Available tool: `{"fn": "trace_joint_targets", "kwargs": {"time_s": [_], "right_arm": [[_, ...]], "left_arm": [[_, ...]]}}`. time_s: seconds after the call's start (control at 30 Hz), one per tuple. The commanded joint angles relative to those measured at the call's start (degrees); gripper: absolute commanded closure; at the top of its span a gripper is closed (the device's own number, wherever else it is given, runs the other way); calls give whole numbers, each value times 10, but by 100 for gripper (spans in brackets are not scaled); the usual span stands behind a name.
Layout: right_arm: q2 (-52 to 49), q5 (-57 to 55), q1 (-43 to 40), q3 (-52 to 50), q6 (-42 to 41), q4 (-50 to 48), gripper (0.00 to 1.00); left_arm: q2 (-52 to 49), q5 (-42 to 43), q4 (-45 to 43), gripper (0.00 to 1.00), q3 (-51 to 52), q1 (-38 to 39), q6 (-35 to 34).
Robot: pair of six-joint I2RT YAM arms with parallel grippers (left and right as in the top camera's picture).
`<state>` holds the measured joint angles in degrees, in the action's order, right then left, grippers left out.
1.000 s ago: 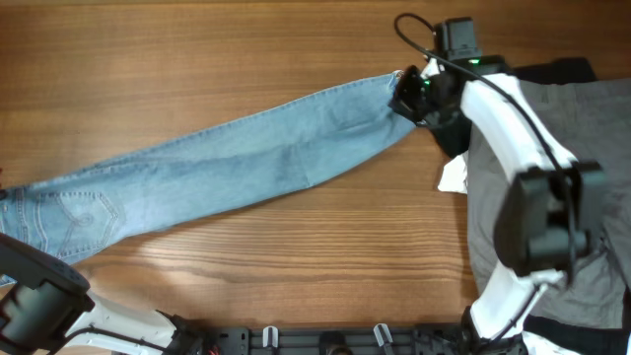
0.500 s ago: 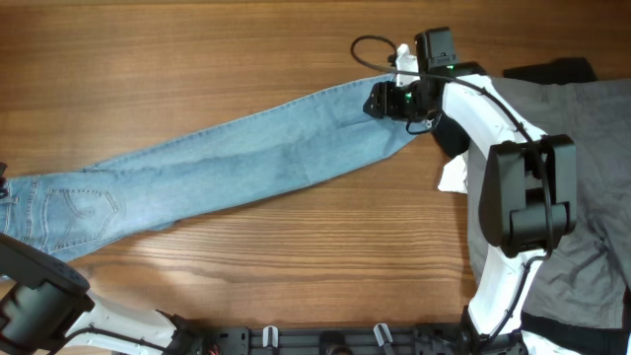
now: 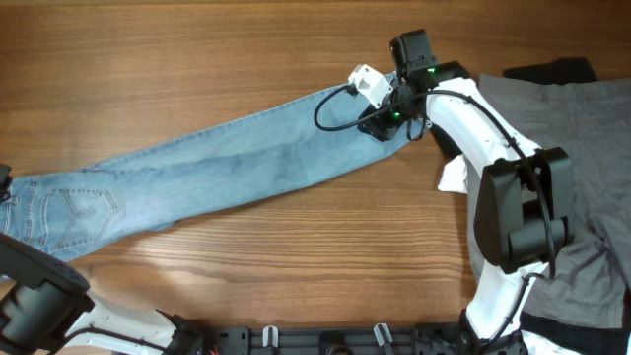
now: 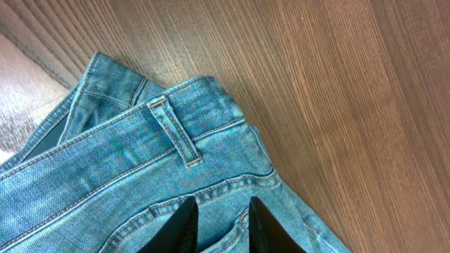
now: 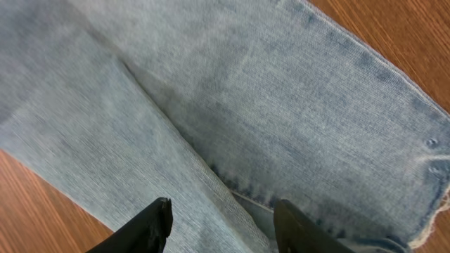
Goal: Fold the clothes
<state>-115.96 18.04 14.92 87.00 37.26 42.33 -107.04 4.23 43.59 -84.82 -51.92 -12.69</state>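
The near leg lies rumpled, slanted over the far leg; next my right gripper opens and takes its corner at the frayed hem (image 5: 430, 223) to straighten it.
The light-blue denim jeans (image 3: 227, 163) lie stretched out flat across the table, waist at the far left and leg ends at the upper right. My left gripper (image 4: 221, 225) is slightly open above the denim just below the waistband and belt loop (image 4: 172, 130); in the overhead view only its tip shows at the left edge (image 3: 3, 183). My right gripper (image 3: 378, 120) hovers over the leg ends, its fingers partly open (image 5: 225, 225) above the two overlapping legs (image 5: 246, 91), with the frayed hem at the lower right of the right wrist view.
Large grey trousers (image 3: 582, 148) lie at the right, with a black piece (image 3: 552, 71) at their top and a white piece (image 3: 454, 177) at their left edge. Bare wood shows above and below the jeans. The arm bases stand along the front edge.
My right gripper has moved left from the hem end to over the legs, and its wrist has turned. The jeans' waist end has barely shifted.
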Motion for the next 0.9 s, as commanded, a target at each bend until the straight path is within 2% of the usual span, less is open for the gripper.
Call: {"fn": "trace_joint_targets", "kwargs": {"time_s": [0.0, 0.03, 0.07, 0.1, 0.13, 0.23, 0.33, 0.4, 0.43, 0.47, 0.5, 0.57, 0.6, 0.7, 0.8, 0.87], "right_arm": [[2, -20, 0, -21, 17, -7, 54], [1, -20, 0, -21, 17, -10, 59], [0, -20, 0, -21, 16, -15, 69], [0, -20, 0, -21, 8, -27, 88], [0, -23, 0, -21, -7, -43, 96], [0, -62, -3, 7, -79, -111, 96], [0, -54, -6, 20, -239, -222, 96], [-7, -54, -6, 19, -256, -249, 96], [-10, -54, -6, 19, -259, -255, 73], [-15, -55, -7, 19, -261, -258, 0], [-17, -68, -7, 19, -279, -257, 0], [-15, -77, -7, 19, -313, -243, 0], [-14, -77, -7, 19, -330, -228, 0], [-3, -26, -7, 19, -345, -139, 0], [1, 16, -7, 19, -344, -44, 0], [0, 17, -7, 19, -342, 23, 0]], "left_arm": [[-7, 5, 2, 76, -5, -4, 7], [-7, 5, 2, 75, -5, -4, 7], [-7, 5, 3, 75, -5, -4, 7], [-7, 7, 5, 75, -5, -4, 7], [-7, 9, 5, 75, -5, -4, 7], [-7, 9, 5, 75, -5, -4, 7], [-7, 9, 5, 75, -5, -4, 7], [-7, 9, 5, 72, -5, -4, 7], [-7, 9, 5, 65, -5, -4, 7], [-7, 9, 5, 57, -5, -3, 7], [-7, 20, 6, 43, -5, -3, 7], [-7, 52, 5, 29, -5, -3, 7], [-8, 53, 4, 25, -5, -3, 9], [-33, 47, -16, 20, -5, -3, 89], [-70, 28, -60, 18, -5, -3, 111], [-85, 23, -92, 25, -5, -3, 195]]}}
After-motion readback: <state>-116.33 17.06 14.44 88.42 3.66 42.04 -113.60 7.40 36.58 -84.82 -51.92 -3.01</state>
